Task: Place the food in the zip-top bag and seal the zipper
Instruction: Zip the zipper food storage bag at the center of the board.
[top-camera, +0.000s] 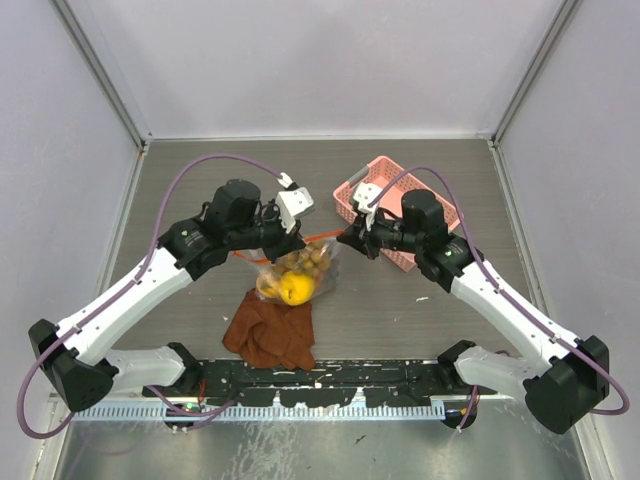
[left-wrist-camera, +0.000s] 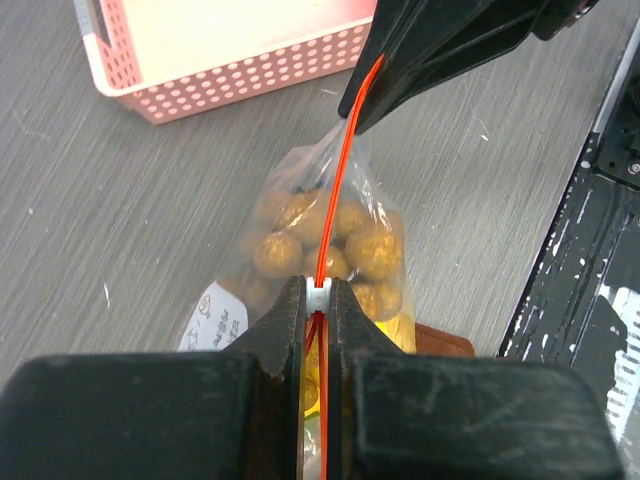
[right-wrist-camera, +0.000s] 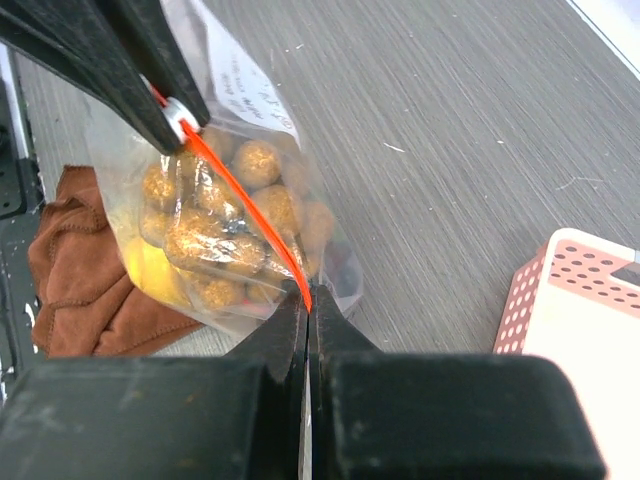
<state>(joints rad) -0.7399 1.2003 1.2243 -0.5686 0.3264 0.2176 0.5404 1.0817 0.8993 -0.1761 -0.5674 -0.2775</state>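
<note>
The zip-top bag will sit on the table (top-camera: 286, 238) behind the rust-brown cloth, beside the pink basket, once my right gripper releases it.
The clear zip-top bag (top-camera: 296, 274) hangs between both grippers above the table, with the food inside: golden-brown round balls (left-wrist-camera: 372, 250) and a yellow-orange fruit (top-camera: 296, 288). Its orange-red zipper (left-wrist-camera: 335, 195) is stretched taut between them. My left gripper (left-wrist-camera: 318, 292) is shut on the white slider of the zipper. My right gripper (right-wrist-camera: 309, 300) is shut on the other end of the zipper, and it shows in the left wrist view (left-wrist-camera: 352, 112). In the top view the left gripper (top-camera: 298, 243) and right gripper (top-camera: 344, 238) hold the strip level.
A pink lattice basket (top-camera: 352, 196) stands behind the right gripper, also in the left wrist view (left-wrist-camera: 240, 75). A rust-brown cloth (top-camera: 272, 332) lies on the table under the bag, near the front rail (top-camera: 320, 385).
</note>
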